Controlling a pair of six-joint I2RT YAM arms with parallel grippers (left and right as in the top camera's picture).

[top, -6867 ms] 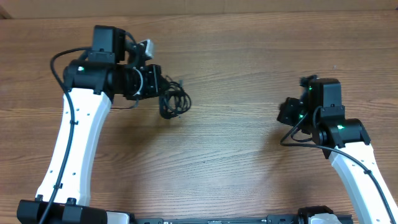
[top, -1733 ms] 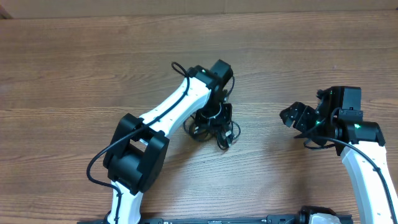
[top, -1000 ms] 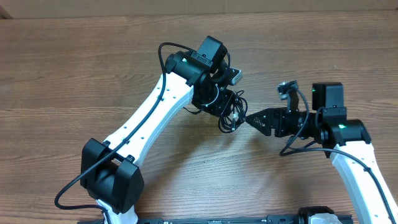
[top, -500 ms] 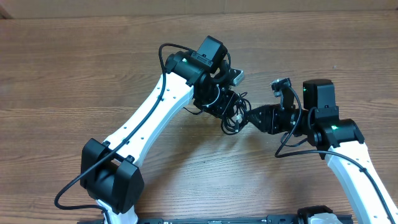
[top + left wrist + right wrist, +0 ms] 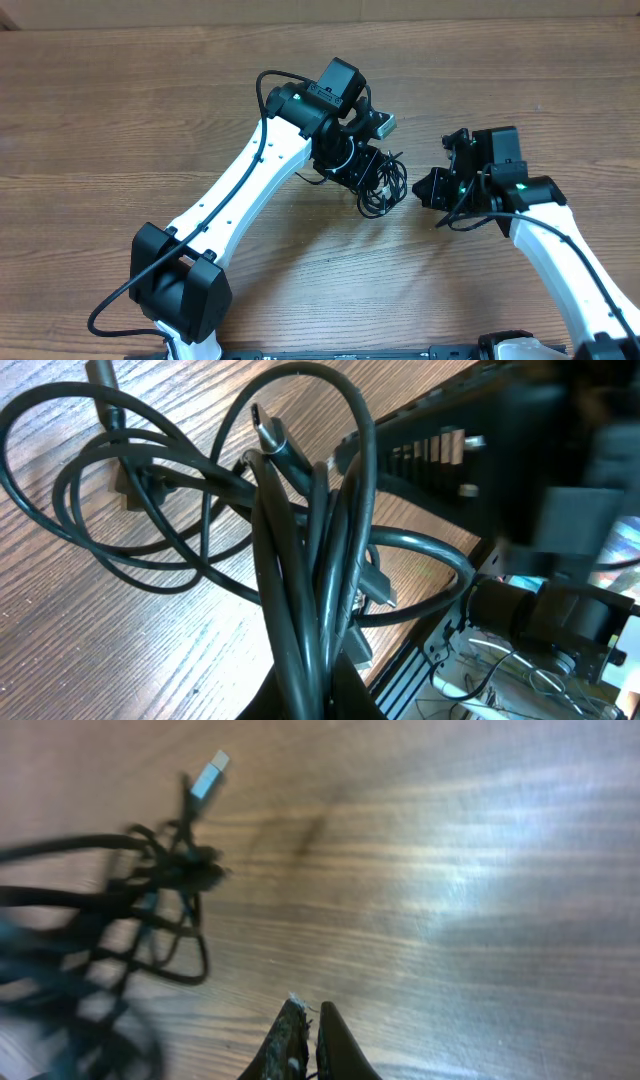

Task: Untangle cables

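Next, my right gripper opens and pinches one outer loop (image 5: pixel 403 181), as it is shut next to the hanging loops, while my left gripper pulls the pile of cables away.
A tangle of thin black cables (image 5: pixel 382 186) hangs from my left gripper (image 5: pixel 362 172) near the table's middle. In the left wrist view the left gripper (image 5: pixel 312 690) is shut on a bunch of cable strands, and loops (image 5: pixel 150 510) spread out over the wood with a plug end (image 5: pixel 268 438) sticking up. My right gripper (image 5: pixel 428 190) sits just right of the tangle, apart from it. In the right wrist view its fingers (image 5: pixel 306 1020) are pressed together with nothing between them, and the cables (image 5: pixel 120 900) lie to the left with a silver-tipped plug (image 5: pixel 208 772).
The wooden table (image 5: pixel 520 90) spreads all round. The right arm's body (image 5: pixel 530 480) fills the upper right of the left wrist view. The robot base rail (image 5: pixel 350 352) runs along the front edge.
My right gripper has drawn back to the right, away from the tangle it was reaching into. The left gripper has moved toward the middle with the cables.
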